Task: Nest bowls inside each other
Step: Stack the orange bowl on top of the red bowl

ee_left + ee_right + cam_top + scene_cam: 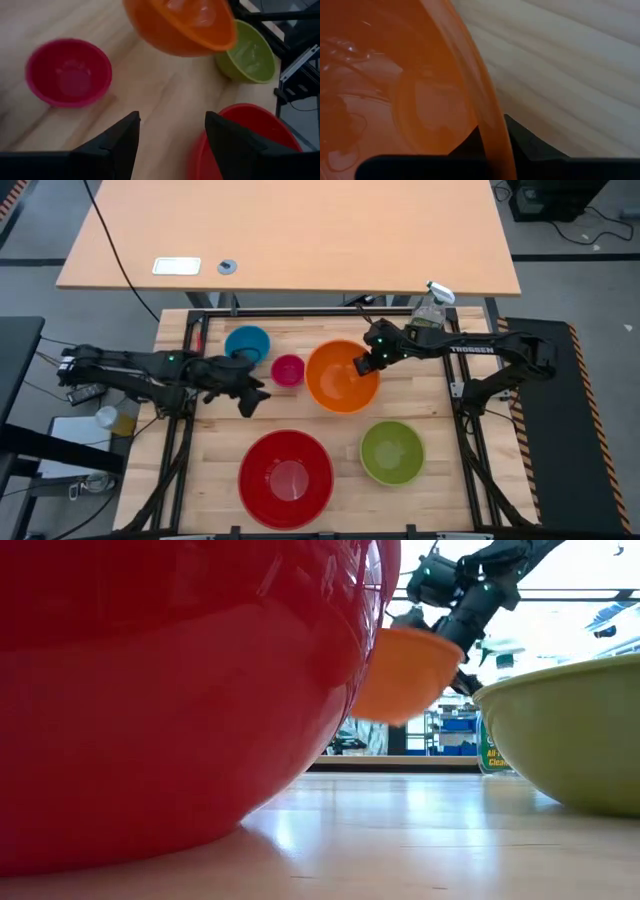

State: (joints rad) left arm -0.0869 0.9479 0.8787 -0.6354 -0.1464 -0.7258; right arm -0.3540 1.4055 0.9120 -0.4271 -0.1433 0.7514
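The orange bowl will go down inside the red bowl (286, 481) near the front of the table, placed there by my right gripper.
Five bowls are on the wooden table. The orange bowl (342, 376) hangs above the table's middle, tilted, with my right gripper (362, 364) shut on its rim. The red bowl (286, 478) and the lime green bowl (392, 452) rest on their bases near the front. The blue bowl (247, 343) and the magenta bowl (288, 370) stand at the far left. My left gripper (252, 396) hovers open just left of the middle, near the magenta bowl, with nothing between its fingers. My right gripper pinches the orange bowl's rim (492, 142) on its far right side, one finger inside the bowl and one outside. The fingers slant down from the table's far right. The bowl is lifted clear of the table (405, 675), tilted.
A clear spray bottle (430, 308) stands at the table's far right edge behind my right arm. Bare wood lies between the red bowl and the magenta bowl. A second, larger table stands beyond the far edge.
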